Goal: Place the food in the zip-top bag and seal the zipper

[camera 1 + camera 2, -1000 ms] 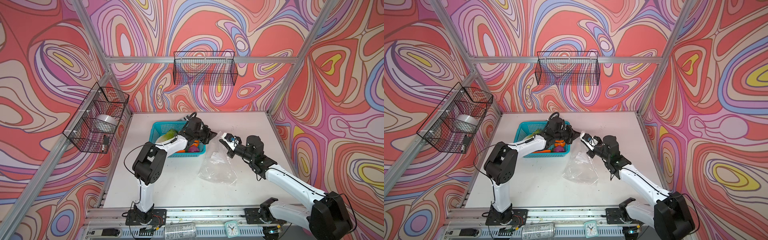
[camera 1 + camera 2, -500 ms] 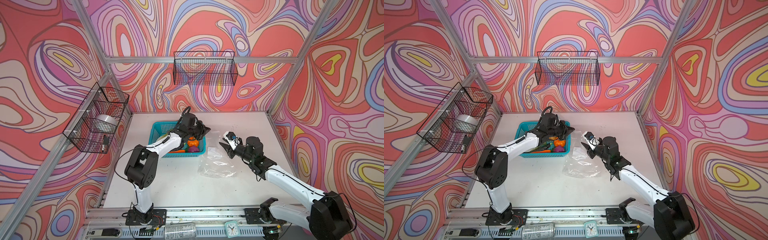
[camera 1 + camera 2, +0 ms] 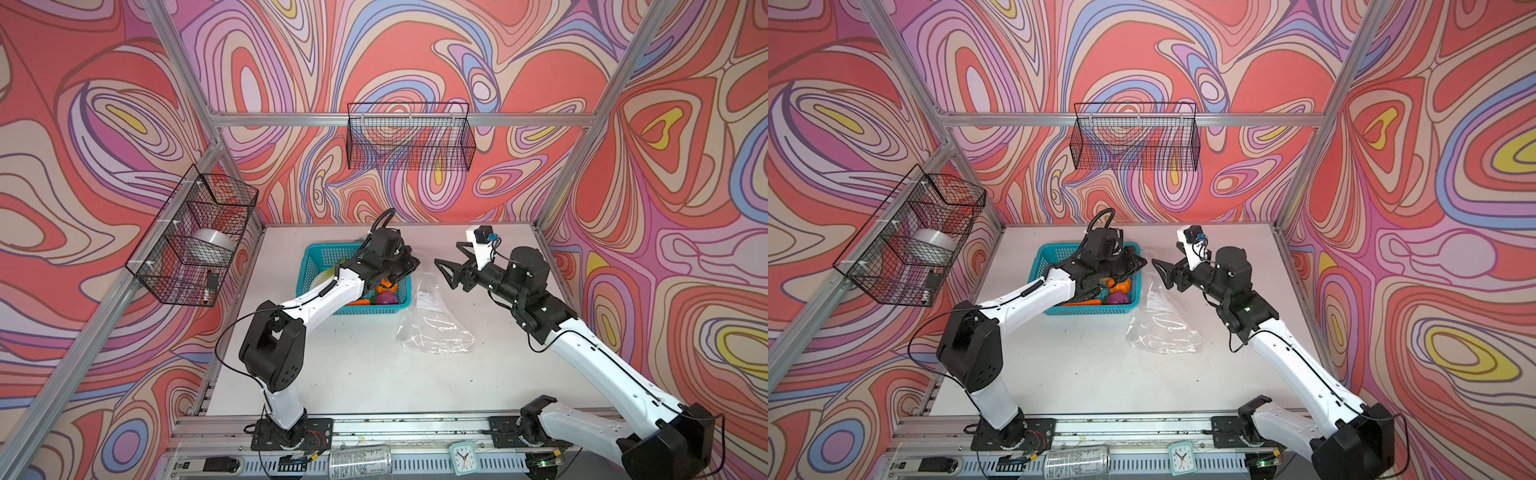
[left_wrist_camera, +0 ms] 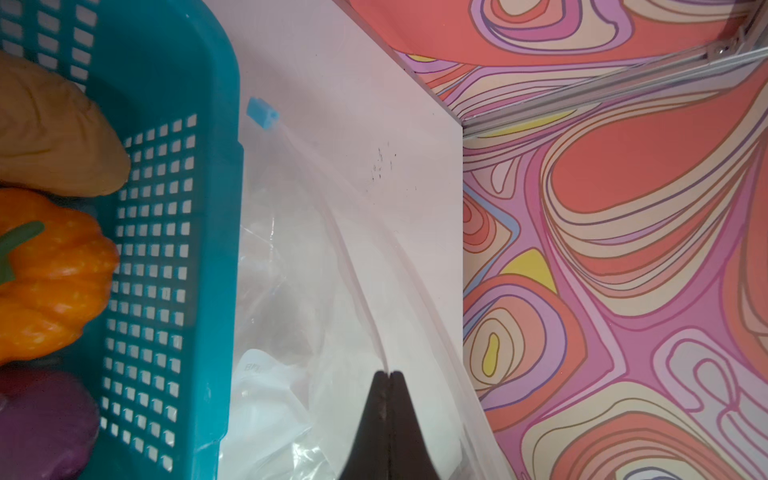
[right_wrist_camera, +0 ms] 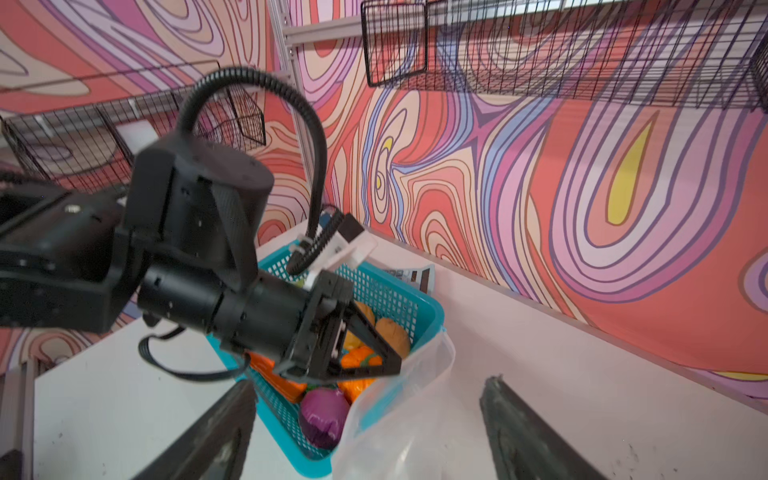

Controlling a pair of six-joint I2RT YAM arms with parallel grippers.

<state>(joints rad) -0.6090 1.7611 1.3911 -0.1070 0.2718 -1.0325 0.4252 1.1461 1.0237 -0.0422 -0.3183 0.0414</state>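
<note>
The robot's left gripper holds just one edge of the bag's opening, so the right gripper should grasp the opening's other edge [image 4: 430, 313] and spread the opening before the robot fetches food.
The clear zip-top bag [image 3: 436, 328] [image 3: 1163, 328] lies crumpled on the white table, just right of the teal basket [image 3: 316, 253] [image 4: 166, 83]. My left gripper [image 3: 415, 264] [image 4: 388, 376] is shut on the bag's mouth edge and holds it up beside the basket. The zipper strip runs from its jaws to the light-blue slider [image 4: 262, 113]. The food is in the basket: an orange pumpkin [image 4: 50, 270], a tan potato [image 4: 54, 137], a purple piece [image 5: 324, 415] and a carrot [image 5: 278, 378]. My right gripper [image 3: 451, 266] [image 5: 370, 384] hangs open just right of the bag mouth, holding nothing.
One black wire basket [image 3: 409, 137] hangs on the back wall. Another [image 3: 195, 237], holding a silver roll, hangs on the left wall. A can [image 3: 359, 459] and a small clock [image 3: 462, 457] lie on the front rail. The table's back edge and wall stand close behind the basket.
My right gripper has opened, let go of the bag's mouth and risen straight up. The bag has slumped lower on that side. The left gripper stays shut on its edge.
</note>
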